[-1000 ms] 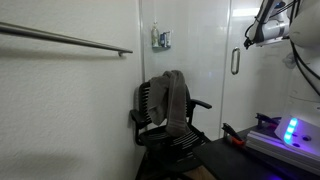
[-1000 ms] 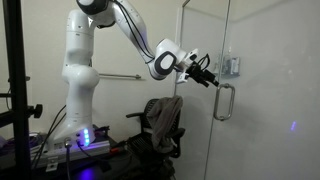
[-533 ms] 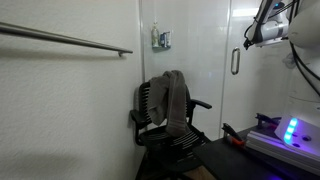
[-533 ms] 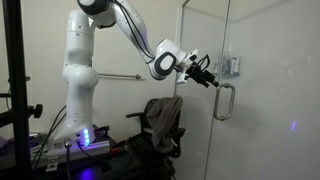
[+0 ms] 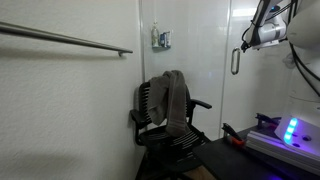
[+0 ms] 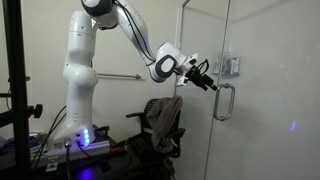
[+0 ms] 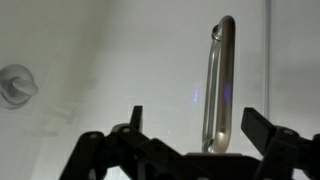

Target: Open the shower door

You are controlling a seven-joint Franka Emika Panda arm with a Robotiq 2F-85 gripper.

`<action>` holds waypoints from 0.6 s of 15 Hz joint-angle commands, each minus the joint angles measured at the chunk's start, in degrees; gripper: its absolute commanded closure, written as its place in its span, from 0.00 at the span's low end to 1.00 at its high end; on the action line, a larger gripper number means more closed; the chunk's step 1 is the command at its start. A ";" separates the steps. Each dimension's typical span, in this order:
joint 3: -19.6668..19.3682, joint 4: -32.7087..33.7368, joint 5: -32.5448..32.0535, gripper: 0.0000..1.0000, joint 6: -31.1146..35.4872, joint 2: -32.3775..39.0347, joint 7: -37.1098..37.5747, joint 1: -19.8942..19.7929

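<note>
My gripper needs to grip the shower door's silver handle at its upper part (image 5: 237,52) (image 7: 227,55), just below the handle's top end.
The shower door (image 6: 260,90) is a tall clear glass panel with a short vertical silver D-shaped handle (image 6: 223,102). The handle also shows in an exterior view (image 5: 236,61) and in the wrist view (image 7: 219,85). My gripper (image 6: 210,84) is open, just beside the top of the handle, apart from it. In the wrist view the handle stands between my two dark fingers (image 7: 196,125), ahead of them, with space on both sides. My gripper also shows at the right of an exterior view (image 5: 248,42).
A black office chair (image 5: 165,115) with a brown cloth over its back stands by the glass; it also shows in an exterior view (image 6: 160,125). A long horizontal steel rail (image 5: 65,39) runs along the wall. A wall control (image 7: 15,84) sits behind the glass. The robot base (image 6: 78,100) stands at left.
My gripper has moved slightly down and back along the handle; the door has not moved.
</note>
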 commanded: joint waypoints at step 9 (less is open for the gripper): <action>9.38 14.78 -3.97 0.00 -1.86 13.05 7.58 -11.13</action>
